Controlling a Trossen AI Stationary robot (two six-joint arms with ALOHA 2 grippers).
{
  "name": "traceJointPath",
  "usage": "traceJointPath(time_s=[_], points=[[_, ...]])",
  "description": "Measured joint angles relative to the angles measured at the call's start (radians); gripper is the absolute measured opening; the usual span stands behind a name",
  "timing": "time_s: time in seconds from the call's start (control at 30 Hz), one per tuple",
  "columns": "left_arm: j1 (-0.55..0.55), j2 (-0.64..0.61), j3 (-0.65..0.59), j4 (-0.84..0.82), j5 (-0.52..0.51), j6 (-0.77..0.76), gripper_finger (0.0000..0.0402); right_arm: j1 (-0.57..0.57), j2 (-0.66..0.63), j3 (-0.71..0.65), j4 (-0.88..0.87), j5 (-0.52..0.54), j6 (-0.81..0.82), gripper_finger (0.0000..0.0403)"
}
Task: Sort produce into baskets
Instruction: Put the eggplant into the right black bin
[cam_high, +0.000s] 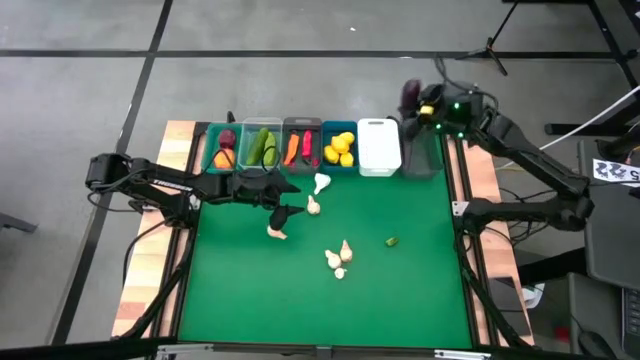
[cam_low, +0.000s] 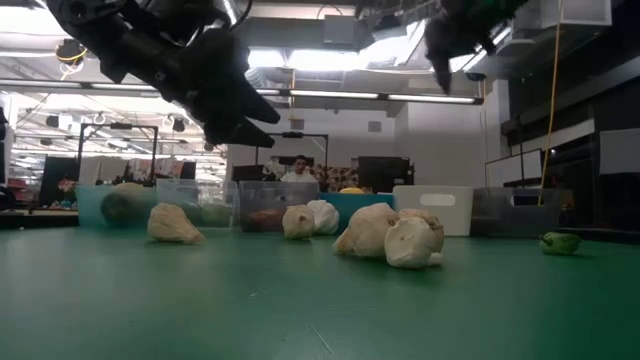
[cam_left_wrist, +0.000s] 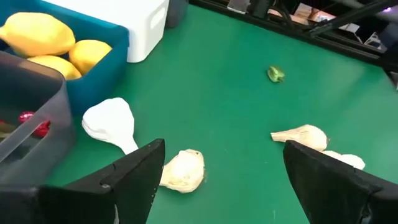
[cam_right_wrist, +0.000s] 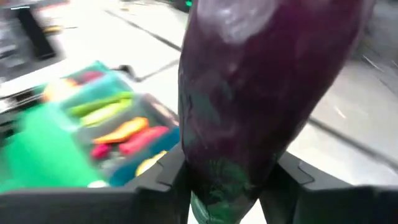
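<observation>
The robot's right gripper should release the purple eggplant inside the right black basket (cam_high: 415, 152), toward that basket's side nearest the white basket.
Six baskets stand in a row at the table's far edge. They hold a beet and a round orange fruit, cucumbers (cam_high: 262, 148), carrots and peppers, and lemons (cam_left_wrist: 46, 43). The white basket (cam_high: 379, 147) shows nothing inside. Several garlic pieces (cam_high: 340, 258) lie loose on the green mat. My left gripper (cam_left_wrist: 224, 180) hovers open above one garlic (cam_left_wrist: 183, 171), clear of it. My right gripper (cam_right_wrist: 227, 180) is high over the far right corner, shut on a purple eggplant (cam_high: 410, 95). My right gripper pinches the eggplant between its two fingers near the green stem end (cam_right_wrist: 217, 186). The thick purple body sticks out ahead of the fingers. The eggplant is lifted clear, just beyond the dark green basket.
A small green piece (cam_high: 392, 241) lies on the mat to the right of the garlic cluster. A whitish garlic (cam_high: 322, 183) rests close in front of the blue basket (cam_high: 340, 160). Bare mat lies toward the near edge. A person shows far behind the table (cam_low: 298, 170).
</observation>
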Motion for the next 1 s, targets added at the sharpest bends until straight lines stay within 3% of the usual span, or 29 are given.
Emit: traceJointPath(time_s=[0.13, 0.4, 0.73, 1.0], points=[[0.000, 0.000, 0.000, 0.000, 0.000, -0.042, 0.0321, -0.154, 0.018, -0.005, -0.073, -0.006, 0.118, 0.0140], [0.000, 0.000, 0.000, -0.001, 0.000, -0.101, 0.0321, -0.410, 0.156, -0.068, -0.115, -0.164, 0.235, 0.0140], [0.000, 0.000, 0.000, -0.001, 0.000, -0.102, 0.0321, -0.461, 0.304, -0.188, -0.143, -0.154, 0.223, 0.0140], [0.000, 0.000, 0.000, -0.001, 0.000, -0.102, 0.0321, -0.460, 0.321, -0.281, -0.137, -0.149, 0.222, 0.0140]])
